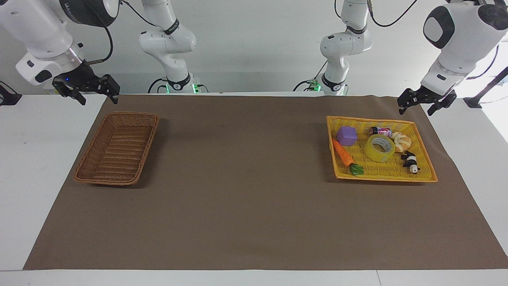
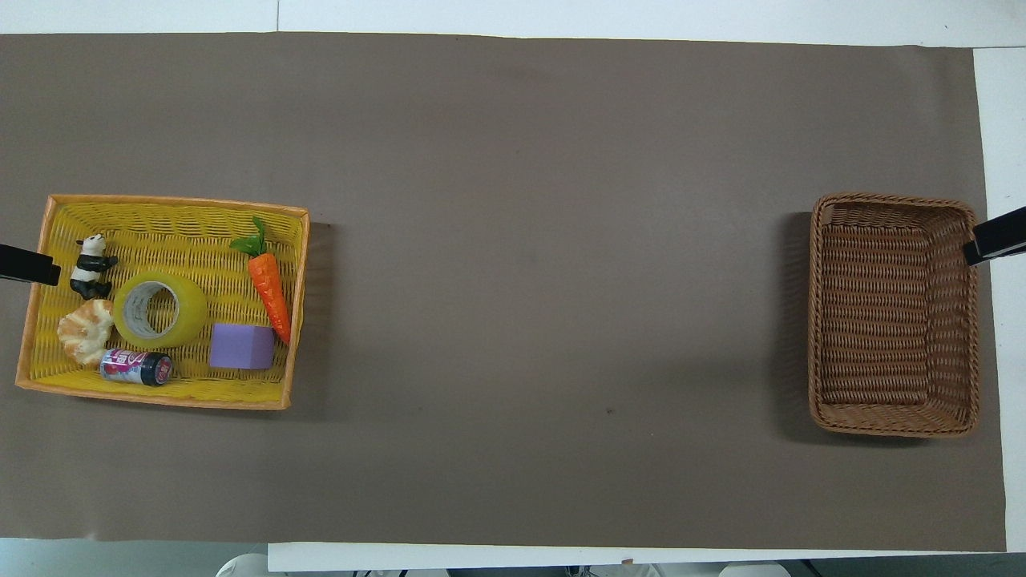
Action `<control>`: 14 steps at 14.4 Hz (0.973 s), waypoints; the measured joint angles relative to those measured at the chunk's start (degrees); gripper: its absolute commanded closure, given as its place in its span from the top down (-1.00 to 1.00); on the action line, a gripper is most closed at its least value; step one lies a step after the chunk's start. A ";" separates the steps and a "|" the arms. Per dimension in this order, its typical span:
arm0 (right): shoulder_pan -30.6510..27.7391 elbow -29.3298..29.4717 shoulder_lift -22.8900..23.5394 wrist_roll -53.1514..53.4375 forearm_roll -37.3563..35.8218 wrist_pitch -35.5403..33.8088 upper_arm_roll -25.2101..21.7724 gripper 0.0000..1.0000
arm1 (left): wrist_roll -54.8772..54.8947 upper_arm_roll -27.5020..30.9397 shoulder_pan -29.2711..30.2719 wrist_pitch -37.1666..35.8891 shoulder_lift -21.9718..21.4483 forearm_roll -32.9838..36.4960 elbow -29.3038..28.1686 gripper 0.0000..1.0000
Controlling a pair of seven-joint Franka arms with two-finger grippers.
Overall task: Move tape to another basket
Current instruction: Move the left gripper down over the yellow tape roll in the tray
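I should next move my left gripper to the tape's side point(image 2: 130, 312) nearest the pastry and close it there, with one finger inside the hole of the roll.
The tape point(image 1: 380, 148) point(image 2: 160, 309), a wide translucent yellow roll with a pale core, lies in the middle of a yellow mesh tray point(image 1: 381, 178) point(image 2: 160, 398) toward the left arm's end of the table. The brown wicker basket point(image 1: 117, 151) point(image 2: 890, 320) stands at the right arm's end with nothing in it. My left gripper point(image 1: 416, 111) hangs open over the mat's edge beside the tray, holding nothing; one of its fingers point(image 2: 28, 264) shows in the overhead view. My right gripper point(image 1: 99, 101) hangs open over the table's edge by the basket, one finger point(image 2: 998, 240) showing over the rim.
Around the tape in the tray lie a purple cube point(image 1: 347, 136), a toy carrot point(image 1: 344, 155), a small can point(image 1: 381, 131), a pastry point(image 1: 401, 142) and a panda figure point(image 1: 410, 161). A brown mat point(image 1: 246, 178) covers the table between tray and basket.
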 measured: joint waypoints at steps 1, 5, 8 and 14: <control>0.00 0.00 0.00 0.00 0.00 0.00 0.00 0.99 | 0.00 0.00 0.00 0.00 0.06 0.00 0.00 1.00; 0.00 0.00 0.00 0.00 0.00 0.00 0.00 0.99 | -0.10 0.08 0.87 1.25 0.13 0.02 -0.88 1.00; 0.00 0.00 0.00 0.00 0.00 0.00 0.00 0.99 | -0.09 0.21 3.41 9.67 -0.21 0.02 -7.58 1.00; 0.00 0.00 0.00 0.00 0.00 0.00 0.00 0.99 | -1.38 -0.07 3.67 26.81 -0.03 0.00 -25.00 0.79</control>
